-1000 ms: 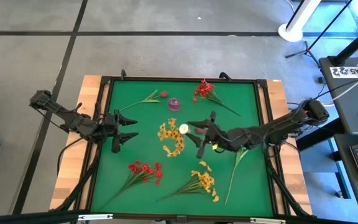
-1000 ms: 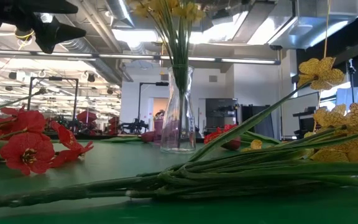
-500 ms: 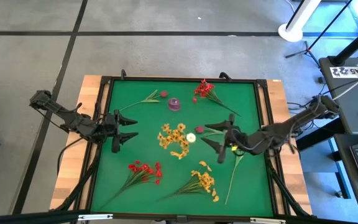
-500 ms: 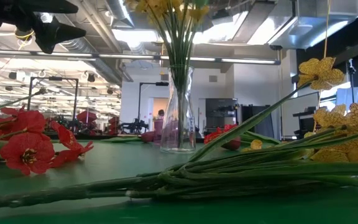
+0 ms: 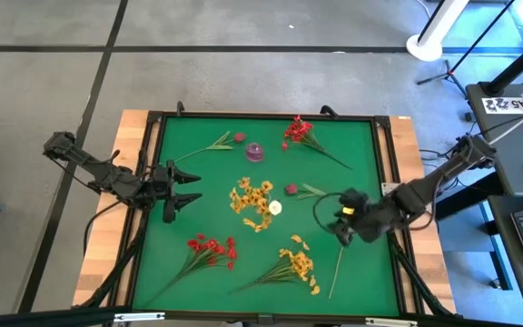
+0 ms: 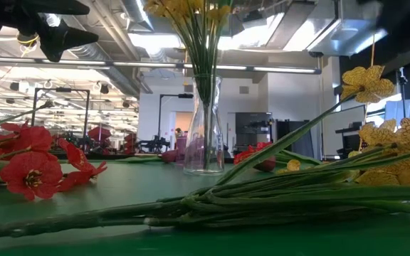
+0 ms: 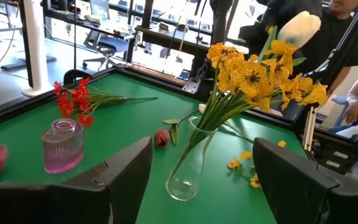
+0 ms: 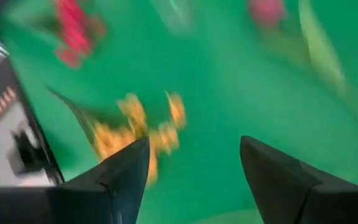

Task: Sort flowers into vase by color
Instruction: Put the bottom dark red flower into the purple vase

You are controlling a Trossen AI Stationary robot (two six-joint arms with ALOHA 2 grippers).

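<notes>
Next, I close my right gripper on the stem (image 5: 324,193) (image 8: 344,84) just below the leaves of the maroon bud that lies beside the clear glass vase.
A clear glass vase (image 7: 188,163) stands mid-table and holds yellow flowers (image 5: 252,198) and a white tulip (image 7: 300,28). My left gripper (image 5: 187,187) hovers open left of it, pointing at it. My right gripper (image 5: 325,218) hangs open to the vase's right, tipped downward, with nothing between its fingers (image 8: 126,180). Lying on the green table are red flowers (image 5: 209,250) near left, more red flowers (image 5: 298,132) at the far side, a yellow cluster (image 5: 293,265) near the front, and maroon buds (image 5: 291,189) (image 5: 239,137).
A small pink ribbed vase (image 5: 255,152) stands behind the clear one. A lone green stem (image 5: 337,268) lies below my right gripper. A raised black rim (image 5: 384,182) frames the table. People and desks show beyond the far edge in the left wrist view.
My right gripper has drawn back from the vase toward the table's right edge, tipping downward and rolling as it went. The white tulip's head in the vase has swung a little toward the near edge. My left gripper has kept still.
</notes>
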